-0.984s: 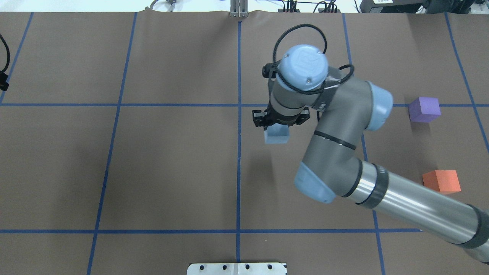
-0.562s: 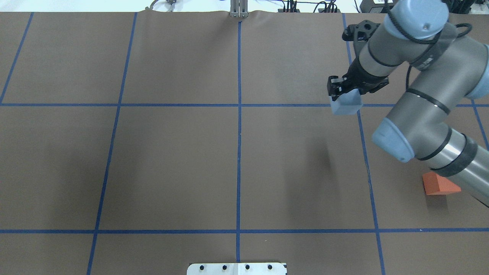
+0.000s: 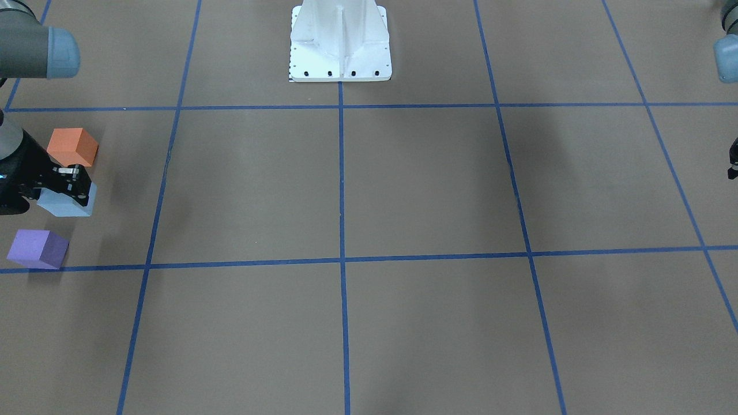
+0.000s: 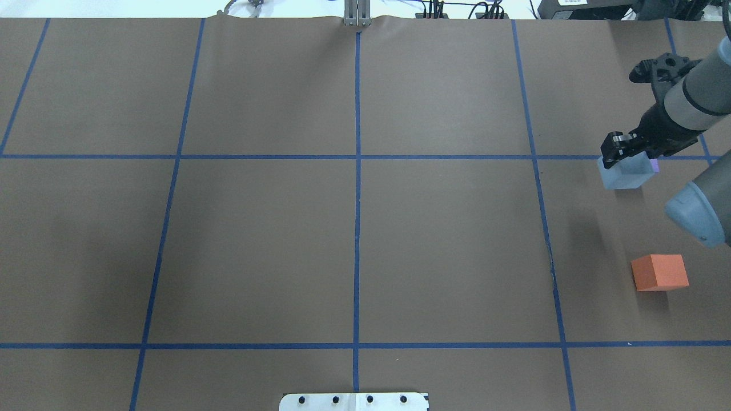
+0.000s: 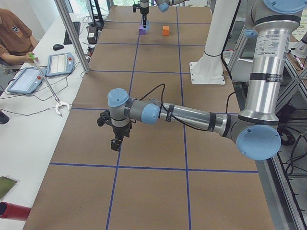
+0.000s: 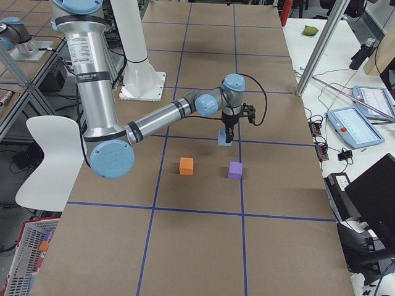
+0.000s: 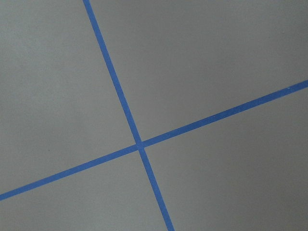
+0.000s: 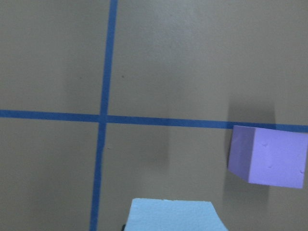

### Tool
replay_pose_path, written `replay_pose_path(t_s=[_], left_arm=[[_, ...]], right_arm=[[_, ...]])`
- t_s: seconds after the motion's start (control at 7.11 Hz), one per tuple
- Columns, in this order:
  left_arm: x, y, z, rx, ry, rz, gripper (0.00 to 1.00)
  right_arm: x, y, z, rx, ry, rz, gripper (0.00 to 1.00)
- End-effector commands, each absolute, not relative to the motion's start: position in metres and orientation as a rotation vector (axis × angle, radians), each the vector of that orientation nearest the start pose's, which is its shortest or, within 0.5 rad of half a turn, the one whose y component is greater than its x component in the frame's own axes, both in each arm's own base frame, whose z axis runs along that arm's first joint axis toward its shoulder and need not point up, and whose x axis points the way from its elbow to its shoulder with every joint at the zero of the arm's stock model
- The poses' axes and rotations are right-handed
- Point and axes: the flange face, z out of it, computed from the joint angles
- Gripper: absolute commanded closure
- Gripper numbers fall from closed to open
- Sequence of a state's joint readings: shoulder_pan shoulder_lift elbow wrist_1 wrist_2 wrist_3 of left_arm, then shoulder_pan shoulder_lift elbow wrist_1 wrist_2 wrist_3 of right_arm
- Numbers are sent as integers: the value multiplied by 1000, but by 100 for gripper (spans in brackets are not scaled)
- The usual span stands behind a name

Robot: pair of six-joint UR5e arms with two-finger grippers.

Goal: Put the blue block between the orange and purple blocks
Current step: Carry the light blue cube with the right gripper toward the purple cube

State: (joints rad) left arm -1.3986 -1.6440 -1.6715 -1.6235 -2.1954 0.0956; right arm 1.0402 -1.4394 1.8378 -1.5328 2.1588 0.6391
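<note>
I will release the blue block, still held in the air, from my right gripper on the bare table midway [image 3: 55, 198] between the orange block and purple block.
My right gripper [image 4: 628, 158] is shut on the light blue block [image 4: 624, 174] and holds it in the air at the table's right side. In the front-facing view the blue block [image 3: 65, 204] shows between the orange block [image 3: 72, 146] and the purple block [image 3: 37, 249]. In the overhead view the orange block [image 4: 659, 272] lies nearer me, and only a sliver of the purple block [image 4: 655, 165] shows behind the blue one. The right wrist view has the blue block [image 8: 173, 215] at the bottom and the purple block [image 8: 267, 155] to the right. My left gripper [image 5: 115, 143] hovers over bare table; I cannot tell its state.
Brown table cover with a grid of blue tape lines [image 4: 357, 157]. The white robot base plate [image 3: 340, 40] stands at my side's middle. An operator [image 5: 14, 33] sits at a side desk with tablets. The right arm's elbow [image 4: 694, 217] hangs on my side of the orange block.
My right arm has swung from the table's middle to the right side, carrying the blue block. The block now covers most of the purple block in the overhead view.
</note>
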Motion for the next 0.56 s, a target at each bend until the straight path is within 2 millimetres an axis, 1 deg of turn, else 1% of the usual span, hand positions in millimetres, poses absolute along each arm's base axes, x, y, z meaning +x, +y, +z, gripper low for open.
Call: replay_pose_path(t_s=[0.0, 0.14, 0.42], left_arm=[[18, -538, 575, 196, 632, 331, 0], [19, -539, 576, 195, 633, 332, 0], [19, -541, 570, 203, 633, 331, 0]], right_arm=[[-193, -488, 517, -35, -686, -1, 100], [-191, -484, 532, -65, -672, 14, 100], [-195, -488, 562, -108, -644, 23, 100]])
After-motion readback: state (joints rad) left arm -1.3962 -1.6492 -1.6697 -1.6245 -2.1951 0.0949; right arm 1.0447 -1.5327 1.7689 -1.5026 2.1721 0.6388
